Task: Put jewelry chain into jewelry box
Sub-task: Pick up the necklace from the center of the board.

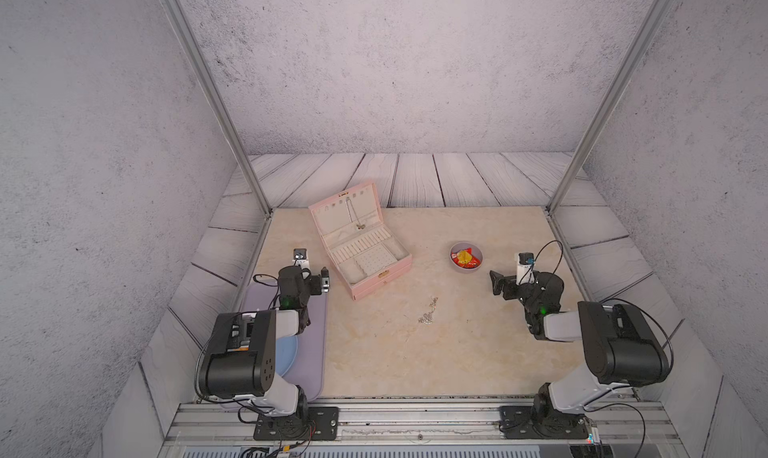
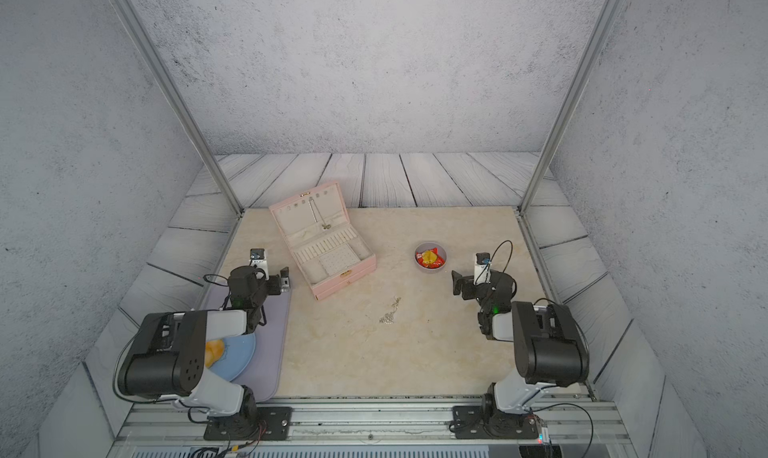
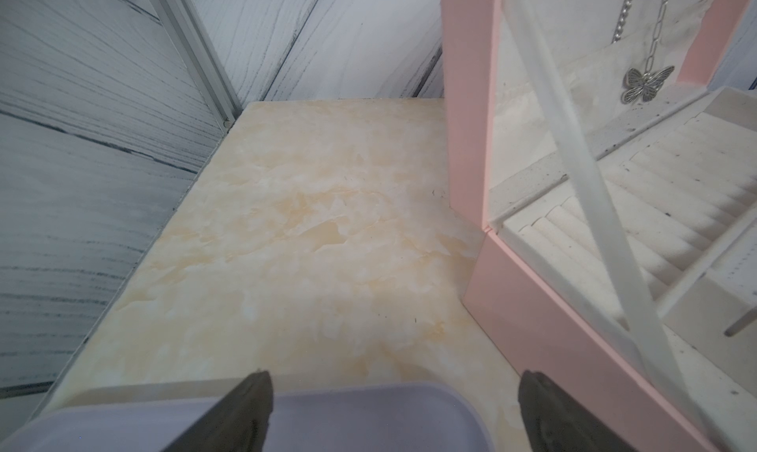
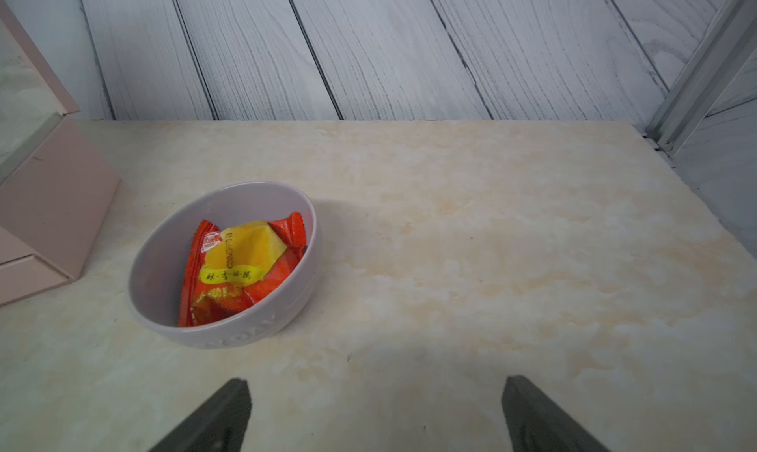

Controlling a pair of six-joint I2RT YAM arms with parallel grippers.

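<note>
Next, my right gripper goes to the jewelry chain's far end (image 1: 435, 300), the one nearer the grey bowl, and closes there.
The jewelry chain (image 1: 429, 310) (image 2: 390, 310) lies in a loose silvery line on the marble table, in front of the box and between the two arms. The pale pink jewelry box (image 1: 380, 283) (image 2: 345, 283) stands open, lid upright, cream lining showing; its side wall (image 3: 532, 306) is close beside my left gripper. My left gripper (image 1: 309, 275) (image 3: 393, 388) hovers open and holds nothing, left of the box. My right gripper (image 1: 515, 281) (image 4: 375, 392) is open and empty too, right of the chain. Neither wrist view shows the chain.
A thin necklace with a butterfly pendant (image 3: 645, 85) hangs inside the lid. A grey bowl (image 1: 465, 270) (image 4: 164, 245) holding a red and yellow snack packet (image 4: 241, 265) sits near my right gripper. A lilac mat (image 1: 307, 352) (image 3: 368, 421) with a blue plate (image 2: 237, 356) lies under my left arm.
</note>
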